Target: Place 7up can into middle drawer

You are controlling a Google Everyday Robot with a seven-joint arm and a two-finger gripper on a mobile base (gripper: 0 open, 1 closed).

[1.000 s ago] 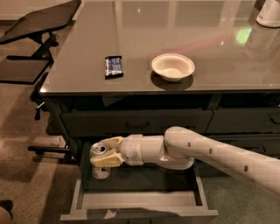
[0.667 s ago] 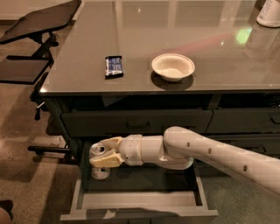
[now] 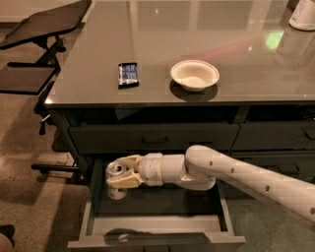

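Observation:
My gripper should set the 7up can down on the dark drawer's bottom toward the back [image 3: 137, 191], on the side by the black stand.
The 7up can [image 3: 115, 178] is a small silvery can with a shiny top, upright at the back left corner of the open middle drawer [image 3: 157, 231]. My gripper [image 3: 117, 173] reaches in from the right on a white arm, and its tan fingers [image 3: 124, 182] are closed around the can's upper part. The can's base is at or above the dark drawer floor; I cannot tell if it touches. The drawer is pulled out wide, with grey side walls and a dark floor.
A white bowl [image 3: 195, 75] and a dark snack packet [image 3: 128, 74] lie on the glossy table top [image 3: 246, 59]. A closed drawer front with a handle [image 3: 155, 139] is above the open drawer. A white container [image 3: 302, 15] stands far right. A black stand [image 3: 39, 29] is at left.

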